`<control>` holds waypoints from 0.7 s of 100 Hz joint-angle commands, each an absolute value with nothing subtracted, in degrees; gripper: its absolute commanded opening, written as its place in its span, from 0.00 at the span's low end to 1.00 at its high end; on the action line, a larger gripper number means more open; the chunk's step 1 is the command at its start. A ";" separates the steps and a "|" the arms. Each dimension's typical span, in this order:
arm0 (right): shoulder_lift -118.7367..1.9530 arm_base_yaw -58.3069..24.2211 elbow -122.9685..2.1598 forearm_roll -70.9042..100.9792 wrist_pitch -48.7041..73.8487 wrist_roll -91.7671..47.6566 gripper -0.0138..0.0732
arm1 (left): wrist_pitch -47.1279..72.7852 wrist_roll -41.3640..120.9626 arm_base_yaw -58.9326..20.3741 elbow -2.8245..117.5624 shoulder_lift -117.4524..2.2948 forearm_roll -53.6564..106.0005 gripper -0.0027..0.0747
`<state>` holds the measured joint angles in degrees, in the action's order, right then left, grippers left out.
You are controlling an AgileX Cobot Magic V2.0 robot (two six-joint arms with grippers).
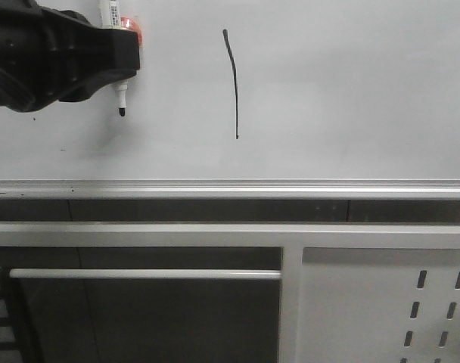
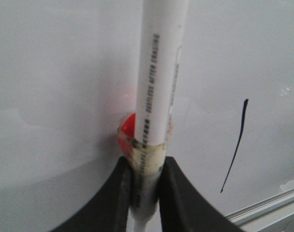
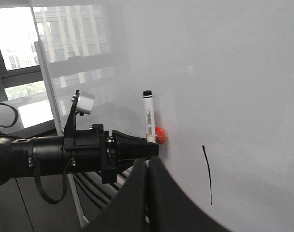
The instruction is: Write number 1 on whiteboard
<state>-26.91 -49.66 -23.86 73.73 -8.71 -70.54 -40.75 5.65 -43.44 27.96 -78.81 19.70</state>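
Next, my left gripper lets go of the white marker pen against the whiteboard beside the black stroke (image 1: 121,65), above the silver rail.
The whiteboard (image 1: 351,91) fills the upper front view. On it stands the number 1 (image 1: 233,83), a thin, slightly curved black stroke, also seen as the stroke (image 2: 236,145) in the left wrist view and the stroke (image 3: 208,174) in the right wrist view. My left gripper (image 1: 122,57) is shut on a white marker pen (image 2: 159,72) with an orange-red piece (image 2: 126,128) beside it. The pen's black tip (image 1: 122,112) points down, well left of the stroke. My right gripper (image 3: 148,163) is shut with nothing in it and faces the left gripper (image 3: 137,147) and marker (image 3: 148,118).
A silver rail (image 1: 230,186) runs along the board's bottom edge. Below are a horizontal bar (image 1: 139,274) and a white perforated panel (image 1: 411,310). The right wrist view shows a window (image 3: 21,48) and black cables (image 3: 89,186) behind the left arm.
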 commanded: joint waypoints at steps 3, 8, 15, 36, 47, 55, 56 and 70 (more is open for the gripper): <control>-27.07 -49.59 -25.49 73.23 -10.28 -71.20 0.10 | -46.50 5.79 -43.27 29.50 -79.28 19.74 0.01; -27.07 -49.59 -25.49 73.23 -10.28 -71.20 0.10 | -46.50 5.79 -43.27 29.50 -80.06 19.74 0.01; -27.07 -49.59 -25.49 73.23 -10.28 -71.20 0.10 | -46.96 5.66 -43.27 29.50 -81.00 20.02 0.01; -27.07 -49.59 -25.49 73.23 -10.28 -71.20 0.10 | -51.69 5.66 -43.27 29.50 -82.32 20.15 0.01; -27.07 -49.59 -25.49 73.23 -10.28 -71.20 0.10 | -52.13 5.66 -43.27 29.50 -82.32 21.24 0.01; -27.07 -49.59 -25.49 73.23 -10.32 -71.20 0.10 | -51.93 5.66 -43.27 29.50 -82.56 21.89 0.01; -27.07 -49.59 -25.49 73.23 -10.32 -71.20 0.10 | -51.93 5.66 -43.27 29.50 -82.55 21.99 0.01; -27.07 -49.59 -25.49 73.23 -10.32 -71.20 0.10 | -51.93 5.66 -43.27 29.50 -82.79 22.64 0.01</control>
